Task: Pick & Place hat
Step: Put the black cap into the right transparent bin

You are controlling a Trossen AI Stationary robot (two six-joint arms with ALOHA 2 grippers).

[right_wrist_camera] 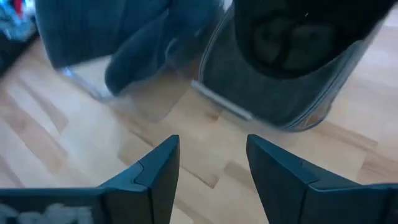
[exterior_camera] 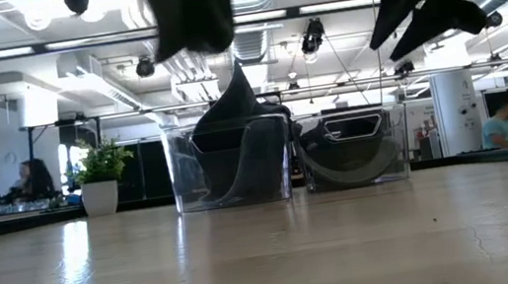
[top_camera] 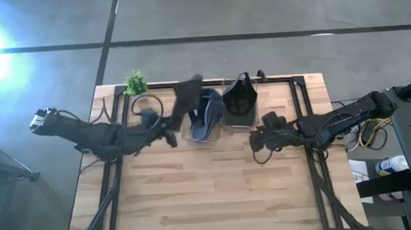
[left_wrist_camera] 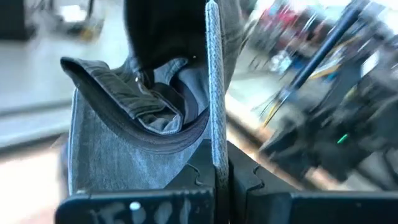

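Note:
My left gripper is going to drop the dark grey hat on top of the black hat in its clear bin [top_camera: 238, 96].
A dark grey hat [top_camera: 185, 96] hangs in the air off my left gripper [top_camera: 171, 129], left of and above two clear bins. In the low view the hat [exterior_camera: 188, 12] is high above the left bin [exterior_camera: 230, 165]. The left bin [top_camera: 204, 122] holds a blue-grey hat whose peak sticks up over the rim. The right bin [top_camera: 239, 106] holds a black hat. My right gripper [top_camera: 254, 138] is open and hovers above the table on the near side of the right bin [right_wrist_camera: 292, 81], fingers [right_wrist_camera: 211, 155] pointing at it. My left gripper [left_wrist_camera: 221, 165] is shut on the hat's brim edge [left_wrist_camera: 212, 93], pinched thin between the two fingers. The fingers reach level from the table's left. The hat is lifted clear of the table; its crown and back strap [left_wrist_camera: 146, 102] stand beyond the fingers.
A small potted plant [top_camera: 135, 82] stands at the far left corner of the table, near the left arm. The black frame rails run along the table's sides [top_camera: 110, 183]. Bare wood lies across the near half of the table [top_camera: 209, 192].

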